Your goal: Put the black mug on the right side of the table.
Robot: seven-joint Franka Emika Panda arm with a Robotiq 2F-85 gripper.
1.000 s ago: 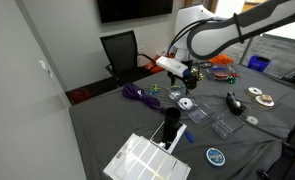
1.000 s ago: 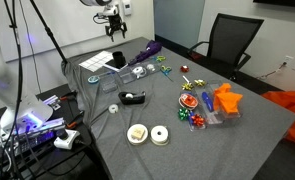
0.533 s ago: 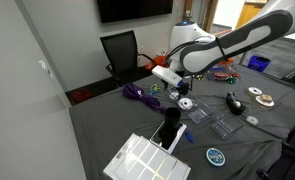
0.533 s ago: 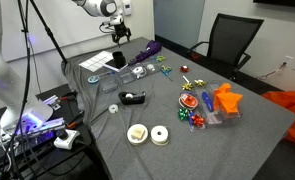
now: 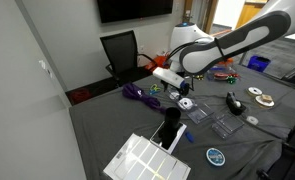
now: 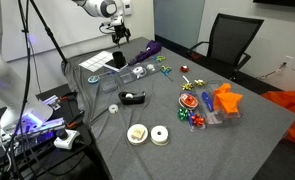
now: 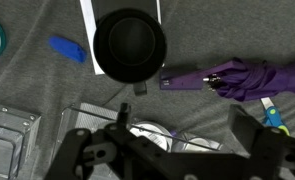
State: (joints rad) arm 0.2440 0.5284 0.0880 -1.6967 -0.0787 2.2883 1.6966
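Next, my gripper needs to go to the black mug's handle (image 5: pixel 177 108) (image 7: pixel 140 88), on the side facing the tape rolls, and close there.
The black mug (image 5: pixel 170 128) stands upright on a white sheet at the near part of the dark grey cloth table (image 5: pixel 102 125). It also shows in the other exterior view (image 6: pixel 118 61). In the wrist view I look down into its round mouth (image 7: pixel 130 45). My gripper (image 5: pixel 177 85) hangs in the air above the table, beyond the mug and apart from it; it shows as well in an exterior view (image 6: pixel 119 32). Its fingers (image 7: pixel 187 125) are spread wide with nothing between them.
A purple umbrella (image 5: pixel 139 94) lies next to the mug (image 7: pixel 227 78). Clear plastic cases (image 5: pixel 222 125), a black curved object (image 5: pixel 232 102), a blue disc (image 5: pixel 216 156), tape rolls (image 6: pixel 147 133) and orange items (image 6: pixel 225 100) are scattered about. An office chair (image 5: pixel 120 50) stands behind the table.
Over the last second the arm swung lower and toward the mug's side of the table, then slowed. The gripper stayed open; the mug has not moved.
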